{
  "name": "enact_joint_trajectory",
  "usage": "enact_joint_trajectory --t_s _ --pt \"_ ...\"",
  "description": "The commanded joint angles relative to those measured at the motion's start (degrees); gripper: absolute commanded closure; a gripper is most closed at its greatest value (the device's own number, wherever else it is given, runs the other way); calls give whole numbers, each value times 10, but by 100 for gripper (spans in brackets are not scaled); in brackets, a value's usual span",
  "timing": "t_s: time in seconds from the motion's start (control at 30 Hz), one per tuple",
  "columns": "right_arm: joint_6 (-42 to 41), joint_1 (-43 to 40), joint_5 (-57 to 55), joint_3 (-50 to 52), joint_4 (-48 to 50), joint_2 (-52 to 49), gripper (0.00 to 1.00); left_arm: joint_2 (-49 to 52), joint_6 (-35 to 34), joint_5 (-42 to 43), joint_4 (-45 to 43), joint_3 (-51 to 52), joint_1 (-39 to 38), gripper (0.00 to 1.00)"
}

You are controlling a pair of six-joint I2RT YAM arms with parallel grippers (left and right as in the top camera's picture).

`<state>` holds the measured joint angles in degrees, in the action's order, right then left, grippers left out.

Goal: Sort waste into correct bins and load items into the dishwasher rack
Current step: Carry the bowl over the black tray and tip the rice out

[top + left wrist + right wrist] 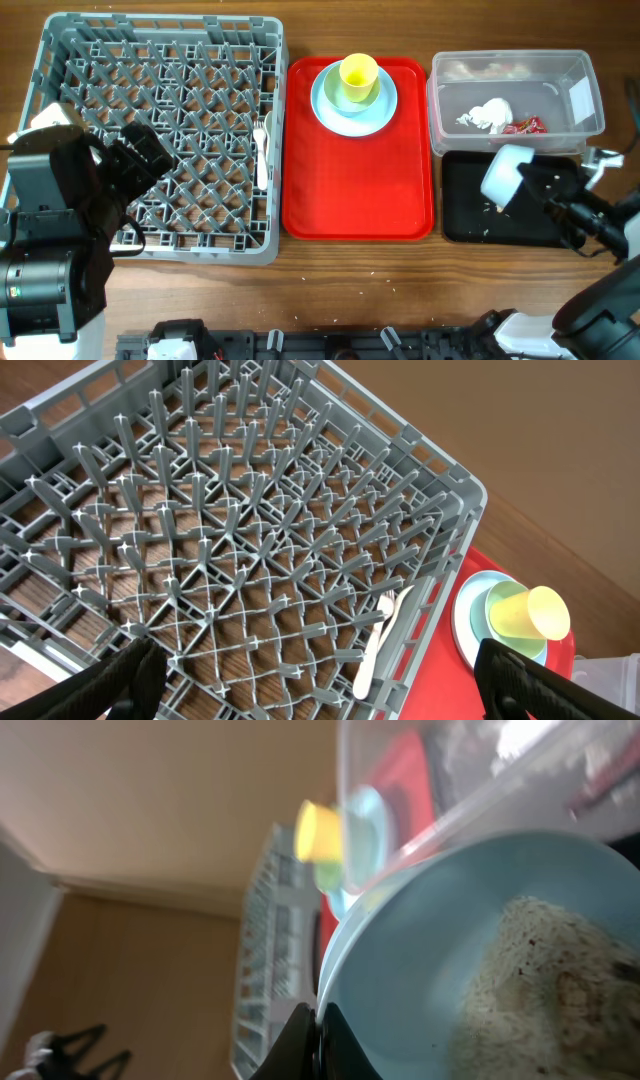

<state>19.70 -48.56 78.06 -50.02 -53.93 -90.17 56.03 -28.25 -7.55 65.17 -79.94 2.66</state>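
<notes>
The pale blue bowl, still tilted over the black tray, will be released by my right gripper on the red tray's empty front half point(347, 204), facing the blue plate.
My right gripper point(318, 1025) is shut on the rim of a pale blue bowl point(480, 970) with rice scraps point(545, 990) in it, held tilted over the black tray point(470, 215); the bowl shows overhead point(505, 175). A few scraps lie in the tray. The clear tub point(515, 95) holds the white napkin point(488, 115) and the red wrapper point(524, 125). The yellow cup point(358, 75) sits in a pale green bowl on a blue plate point(352, 112) on the red tray. My left gripper point(310, 685) is open above the grey rack point(160, 130), where white cutlery point(380, 640) lies by the right wall.
The flat red serving tray point(355, 190) lies between the rack and the bins. The left arm's black body point(60, 230) covers the rack's front left corner. Wooden table shows along the front edge.
</notes>
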Motion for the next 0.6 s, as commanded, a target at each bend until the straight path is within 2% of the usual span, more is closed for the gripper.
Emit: enact_joint_trajectory --t_s 0.0,0.43,0.5,0.53,0.57 --pt "28 -39 107 3 -13 -5 96 -2 -7 0 -1 -2 2 0" --pt "35 -61 149 17 -75 -5 96 -2 -7 0 -1 -2 2 0" --pt "-7 -61 143 17 -71 -5 96 -2 -7 0 -2 -2 2 0" --pt "15 -61 149 17 -118 -1 96 -2 -7 0 -1 -2 2 0" --pt "16 -61 149 17 -99 1 96 -2 -7 0 -2 -2 2 0"
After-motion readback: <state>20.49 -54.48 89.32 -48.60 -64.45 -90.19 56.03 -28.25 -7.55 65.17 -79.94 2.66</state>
